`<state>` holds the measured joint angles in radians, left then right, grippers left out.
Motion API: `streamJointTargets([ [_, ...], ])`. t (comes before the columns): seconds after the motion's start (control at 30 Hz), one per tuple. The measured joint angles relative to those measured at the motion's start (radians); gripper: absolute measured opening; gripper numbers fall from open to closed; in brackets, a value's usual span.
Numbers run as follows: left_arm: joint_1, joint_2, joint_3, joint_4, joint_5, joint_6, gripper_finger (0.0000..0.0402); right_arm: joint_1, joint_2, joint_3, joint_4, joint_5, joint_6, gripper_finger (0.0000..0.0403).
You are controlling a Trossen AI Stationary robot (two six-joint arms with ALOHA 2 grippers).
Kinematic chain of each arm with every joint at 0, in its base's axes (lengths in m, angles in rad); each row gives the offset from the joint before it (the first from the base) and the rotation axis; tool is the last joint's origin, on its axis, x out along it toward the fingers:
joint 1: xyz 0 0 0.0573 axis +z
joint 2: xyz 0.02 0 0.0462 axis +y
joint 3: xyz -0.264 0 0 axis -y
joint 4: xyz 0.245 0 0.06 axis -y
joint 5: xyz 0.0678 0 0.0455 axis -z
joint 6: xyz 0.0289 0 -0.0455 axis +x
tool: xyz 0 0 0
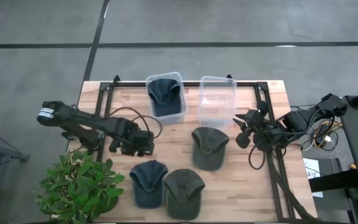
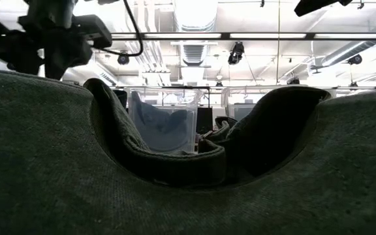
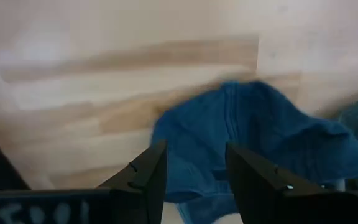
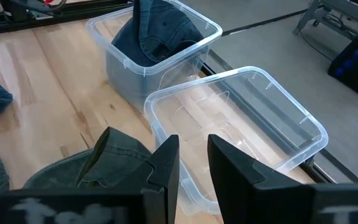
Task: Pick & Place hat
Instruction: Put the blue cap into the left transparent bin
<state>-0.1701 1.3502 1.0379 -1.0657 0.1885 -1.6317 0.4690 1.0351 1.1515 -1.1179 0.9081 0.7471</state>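
My left gripper needs to move to the near blue cap next and then take hold of the cap's side edge [image 1: 135, 183] [image 3: 174, 193] that faces the potted plant.
Three caps lie flat on the table: an olive cap [image 1: 209, 147] near the middle, a blue cap [image 1: 148, 182] and a second olive cap [image 1: 184, 191] at the near edge. Another blue cap [image 1: 165, 93] sits inside the left clear bin [image 1: 180, 115]; the right clear bin [image 1: 216, 99] holds nothing. My left gripper [image 1: 143, 144] hovers open just beyond the near blue cap [image 3: 253, 143], fingers apart above it [image 3: 194, 180]. My right gripper [image 1: 244, 130] is open [image 4: 191, 165], right of the middle olive cap [image 4: 92, 168] and near the right bin [image 4: 241, 124].
A potted plant [image 1: 79, 186] stands at the table's near left corner beside the left arm. Cables [image 1: 135, 115] trail over the wood near the left gripper. A black frame [image 1: 272, 168] runs along the right side. The near olive cap [image 2: 188, 183] fills the low view.
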Motion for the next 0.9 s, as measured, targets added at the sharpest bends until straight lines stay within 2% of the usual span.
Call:
streamJointTargets([
  [0.13, -0.054, -0.001, -0.031, 0.048, 0.03, -0.109, 0.0154, 0.0, 0.0, 0.0, -0.001, 0.0, -0.005, 0.0075],
  [0.6, -0.294, -0.005, -0.021, 0.078, 0.033, -0.527, 0.0154, 0.0, 0.0, 0.0, -0.002, 0.0, -0.053, 0.0086],
  [0.9, -0.369, 0.015, -0.028, 0.141, 0.033, -0.655, 0.0154, 0.0, 0.0, 0.0, -0.002, 0.0, -0.062, 0.0077],
])
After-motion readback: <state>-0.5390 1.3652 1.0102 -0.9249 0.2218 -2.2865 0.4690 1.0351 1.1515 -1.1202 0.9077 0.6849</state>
